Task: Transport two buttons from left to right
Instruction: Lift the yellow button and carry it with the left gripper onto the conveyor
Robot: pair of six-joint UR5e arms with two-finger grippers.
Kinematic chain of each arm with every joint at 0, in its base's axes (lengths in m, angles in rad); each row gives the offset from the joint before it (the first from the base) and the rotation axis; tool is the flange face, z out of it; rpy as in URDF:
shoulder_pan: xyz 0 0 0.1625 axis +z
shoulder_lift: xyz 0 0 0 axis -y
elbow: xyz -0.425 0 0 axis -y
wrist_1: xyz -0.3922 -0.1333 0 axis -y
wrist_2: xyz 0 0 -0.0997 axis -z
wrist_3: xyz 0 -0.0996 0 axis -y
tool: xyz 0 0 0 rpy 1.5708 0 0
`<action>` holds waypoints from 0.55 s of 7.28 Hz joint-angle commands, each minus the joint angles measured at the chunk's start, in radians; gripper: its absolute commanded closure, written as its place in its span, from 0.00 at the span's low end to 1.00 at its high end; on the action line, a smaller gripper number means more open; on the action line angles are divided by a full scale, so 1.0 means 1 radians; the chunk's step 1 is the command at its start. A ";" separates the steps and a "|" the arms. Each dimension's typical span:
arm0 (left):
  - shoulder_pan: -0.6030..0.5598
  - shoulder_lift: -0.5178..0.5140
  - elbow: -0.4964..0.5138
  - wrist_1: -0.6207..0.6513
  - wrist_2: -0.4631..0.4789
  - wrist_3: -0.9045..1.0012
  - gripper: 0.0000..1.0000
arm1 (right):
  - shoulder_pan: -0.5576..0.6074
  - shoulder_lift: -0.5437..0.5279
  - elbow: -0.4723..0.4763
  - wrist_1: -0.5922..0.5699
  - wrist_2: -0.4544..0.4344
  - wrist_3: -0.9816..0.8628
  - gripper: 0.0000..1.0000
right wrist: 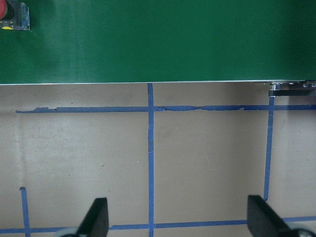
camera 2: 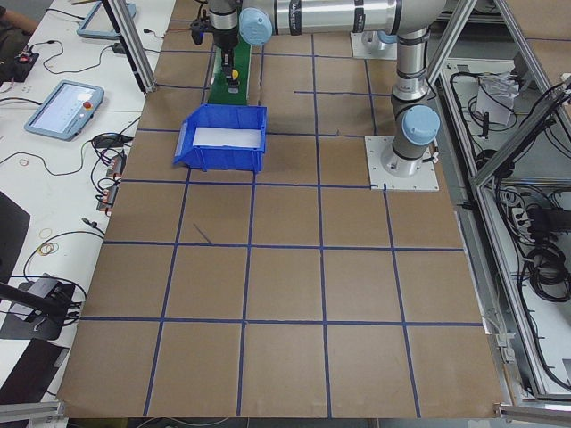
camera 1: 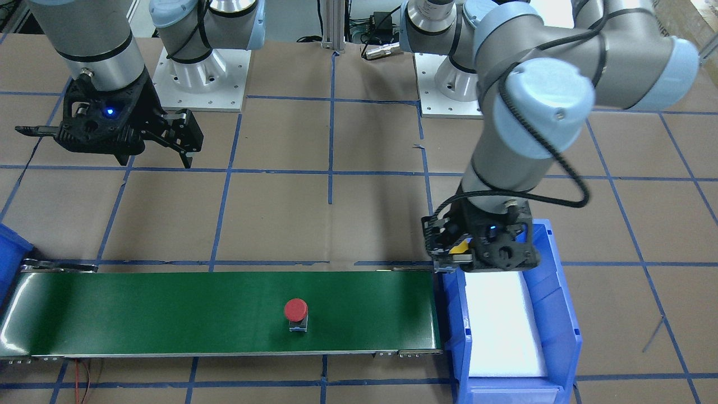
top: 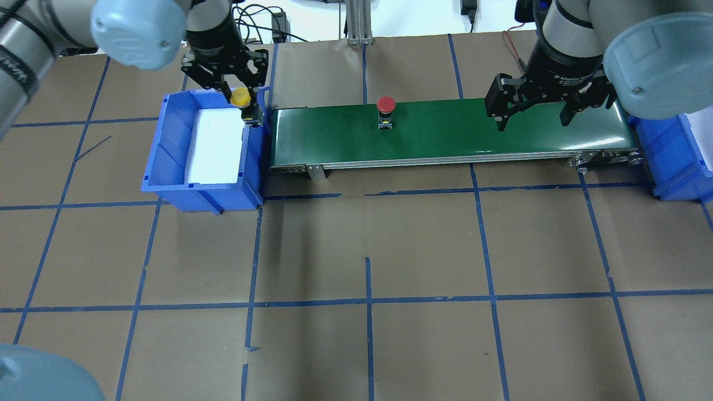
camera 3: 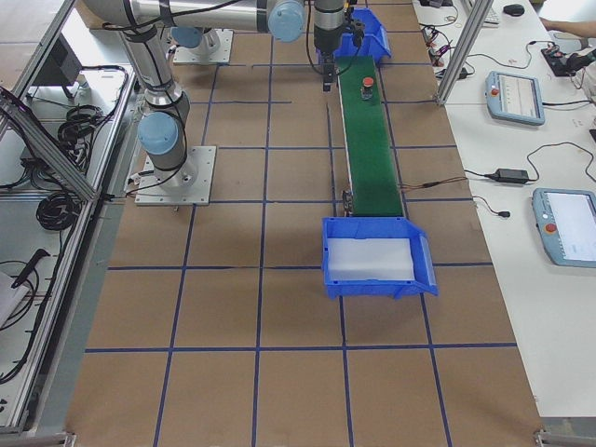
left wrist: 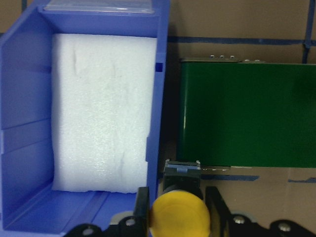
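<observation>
Next, my left gripper sets the yellow-capped button down on the green conveyor belt's end [camera 1: 410, 317] [left wrist: 214, 104] beside the foam-lined blue bin.
The red-capped button [top: 385, 107] stands upright on the green conveyor belt [top: 501, 133], left of its middle; it also shows in the front view [camera 1: 296, 313] and at the right wrist view's top-left corner [right wrist: 11, 12]. My left gripper [top: 243, 103] is shut on the yellow-capped button [left wrist: 180, 216] and holds it above the gap between the left blue bin [top: 167, 167] and the belt's left end. A sliver of the yellow cap [camera 1: 461, 246] shows in the front view. My right gripper [top: 532, 120] is open and empty, raised beside the belt's right part.
White foam [top: 217, 145] lines the left bin. A second blue bin [top: 674, 156] stands at the belt's right end. Blue tape lines grid the brown table [top: 367, 250]. Both arm bases [camera 1: 202, 78] stand behind the belt.
</observation>
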 commanded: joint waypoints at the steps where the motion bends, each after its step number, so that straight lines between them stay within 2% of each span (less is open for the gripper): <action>1: -0.075 -0.097 0.001 0.117 0.028 -0.043 0.87 | -0.002 -0.002 -0.001 0.002 -0.003 0.000 0.00; 4: -0.075 -0.144 0.003 0.185 0.038 -0.028 0.87 | -0.001 -0.003 0.000 0.000 -0.001 0.000 0.00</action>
